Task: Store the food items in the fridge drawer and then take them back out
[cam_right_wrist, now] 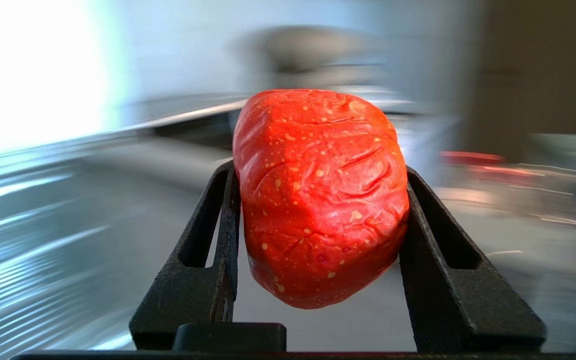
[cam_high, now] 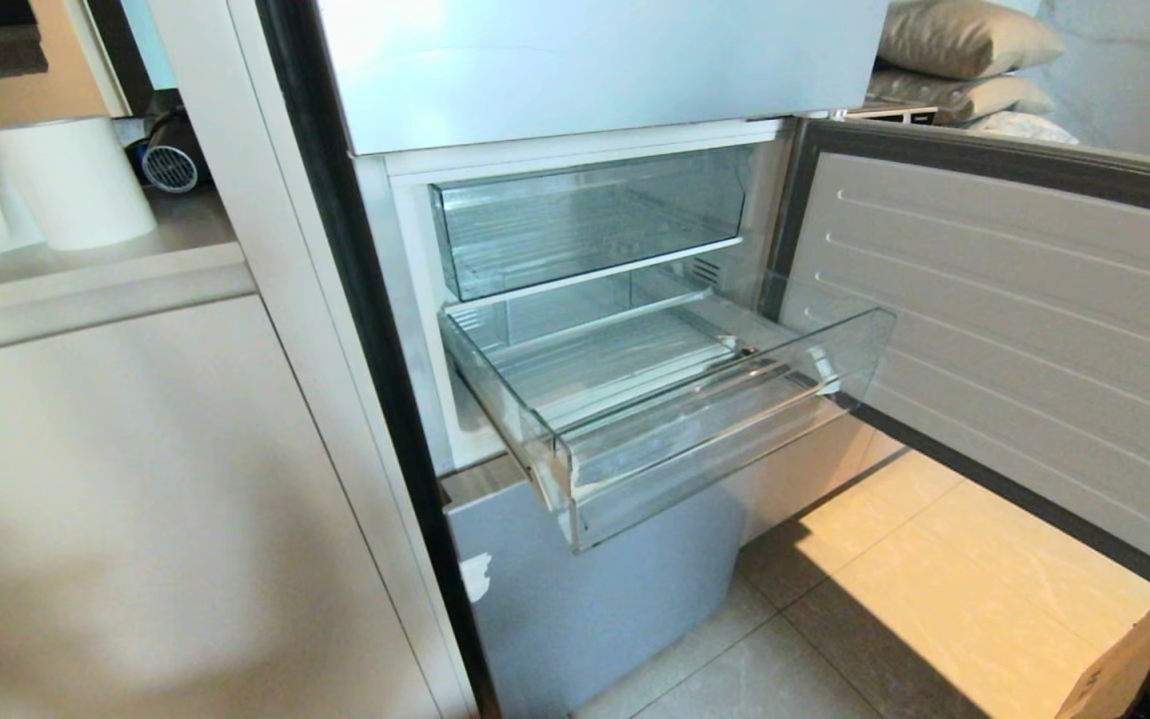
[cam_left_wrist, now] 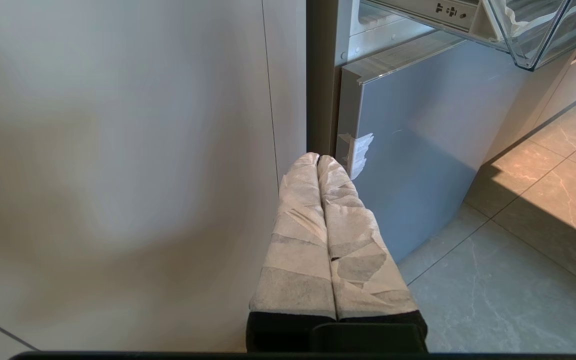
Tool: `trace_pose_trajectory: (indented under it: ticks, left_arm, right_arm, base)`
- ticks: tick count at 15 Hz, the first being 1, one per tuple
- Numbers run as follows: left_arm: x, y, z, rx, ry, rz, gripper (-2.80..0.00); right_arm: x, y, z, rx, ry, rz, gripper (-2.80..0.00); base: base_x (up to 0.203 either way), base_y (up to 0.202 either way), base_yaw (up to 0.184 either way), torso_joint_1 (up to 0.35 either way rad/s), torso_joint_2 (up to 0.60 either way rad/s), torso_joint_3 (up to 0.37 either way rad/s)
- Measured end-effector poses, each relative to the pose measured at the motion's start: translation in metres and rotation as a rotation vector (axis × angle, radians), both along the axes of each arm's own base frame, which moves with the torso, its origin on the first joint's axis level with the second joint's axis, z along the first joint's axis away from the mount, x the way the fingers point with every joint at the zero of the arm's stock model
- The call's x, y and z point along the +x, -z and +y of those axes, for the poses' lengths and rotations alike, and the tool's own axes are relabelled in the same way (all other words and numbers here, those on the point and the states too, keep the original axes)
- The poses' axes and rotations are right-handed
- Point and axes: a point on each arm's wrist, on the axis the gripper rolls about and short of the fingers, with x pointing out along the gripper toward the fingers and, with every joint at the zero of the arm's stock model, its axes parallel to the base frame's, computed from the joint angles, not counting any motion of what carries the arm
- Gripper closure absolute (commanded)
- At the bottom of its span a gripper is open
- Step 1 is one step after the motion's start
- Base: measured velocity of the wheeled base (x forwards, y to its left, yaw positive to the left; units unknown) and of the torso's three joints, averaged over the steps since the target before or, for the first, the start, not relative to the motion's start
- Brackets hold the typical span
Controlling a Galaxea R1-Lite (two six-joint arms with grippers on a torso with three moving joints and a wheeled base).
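I should use my right gripper to set the red-orange food item down and release it behind the clear front of the fridge drawer, toward the open door [cam_high: 718,367].
A red-orange food item [cam_right_wrist: 318,200], wrinkled and speckled with yellow, fills the middle of the right wrist view. My right gripper [cam_right_wrist: 320,172] is shut on it, its black fingers [cam_right_wrist: 218,225] pressing it from both sides; the surroundings there are blurred. The fridge drawer [cam_high: 715,449], wide, shallow and clear, stands pulled out of the fridge with nothing in it. Neither arm appears in the head view. My left gripper [cam_left_wrist: 318,159], wrapped in white tape, is shut on nothing and hangs low beside the fridge's lower grey door [cam_left_wrist: 418,165], under the drawer's corner [cam_left_wrist: 533,30].
The fridge door [cam_high: 1014,330] stands open to the right of the drawer. A second clear drawer [cam_high: 585,220] sits pushed in above. A beige cabinet [cam_high: 136,499] flanks the fridge on the left, with a white roll [cam_high: 71,180] on its counter. A cardboard box [cam_high: 1124,659] stands on the floor.
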Motion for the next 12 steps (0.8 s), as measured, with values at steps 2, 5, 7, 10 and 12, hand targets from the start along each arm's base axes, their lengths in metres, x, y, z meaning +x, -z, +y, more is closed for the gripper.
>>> trace_pose_trajectory:
  ticks: [2, 5, 7, 10, 12]
  left_arm:
    - [0.000, 0.000, 0.000, 0.000, 0.000, 0.000, 0.00]
    - [0.000, 0.000, 0.000, 0.000, 0.000, 0.000, 0.00]
    - [0.000, 0.000, 0.000, 0.000, 0.000, 0.000, 0.00]
    - [0.000, 0.000, 0.000, 0.000, 0.000, 0.000, 0.00]
    - [0.000, 0.000, 0.000, 0.000, 0.000, 0.000, 0.00]
  right_arm:
    - [-0.014, -0.002, 0.037, -0.025, -0.195, 0.003, 0.00]
    - [-0.006, 0.003, 0.062, -0.040, -0.370, 0.051, 0.00]
    - [0.024, 0.010, 0.071, -0.018, -0.440, 0.109, 0.00]
    - [0.084, 0.016, 0.099, 0.045, -0.567, 0.189, 0.00]
    - [0.126, 0.020, 0.125, 0.059, -0.636, 0.230, 0.00]
  base:
    - [0.000, 0.000, 0.000, 0.000, 0.00, 0.000]
    - [0.000, 0.000, 0.000, 0.000, 0.00, 0.000]
    - [0.000, 0.000, 0.000, 0.000, 0.00, 0.000]
    - [0.000, 0.000, 0.000, 0.000, 0.00, 0.000]
    - [0.000, 0.000, 0.000, 0.000, 0.00, 0.000]
